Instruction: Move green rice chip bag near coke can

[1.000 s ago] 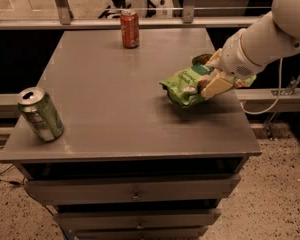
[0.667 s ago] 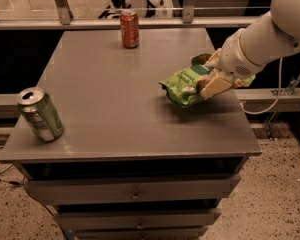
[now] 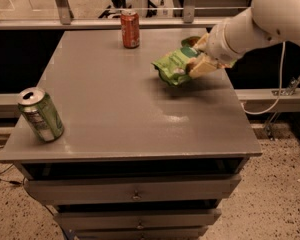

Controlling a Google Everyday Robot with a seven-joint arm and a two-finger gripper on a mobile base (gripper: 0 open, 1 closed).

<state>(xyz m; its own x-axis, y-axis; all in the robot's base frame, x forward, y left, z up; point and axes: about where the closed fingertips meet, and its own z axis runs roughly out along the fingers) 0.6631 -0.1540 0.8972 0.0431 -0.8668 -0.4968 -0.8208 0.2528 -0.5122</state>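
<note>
Next, my gripper releases the green rice chip bag by the far edge of the table, close beside the coke can (image 3: 161, 35).
The green rice chip bag (image 3: 174, 66) is crinkly bright green and hangs a little above the right side of the grey table (image 3: 115, 109), with its shadow under it. My gripper (image 3: 196, 65) comes in from the right on the white arm and is shut on the bag's right end. The coke can (image 3: 130, 29), orange-red with a silver top, stands upright at the far middle of the table, to the left of the bag and farther back, well apart from it.
A green-and-silver can (image 3: 40, 115) stands upright near the front left corner. Drawers (image 3: 135, 194) sit under the tabletop. A rail and chair legs run behind the far edge. A cable (image 3: 275, 96) hangs at the right.
My gripper has carried the bag toward the far edge and slightly left, closer to the coke can. Both cans have stayed put.
</note>
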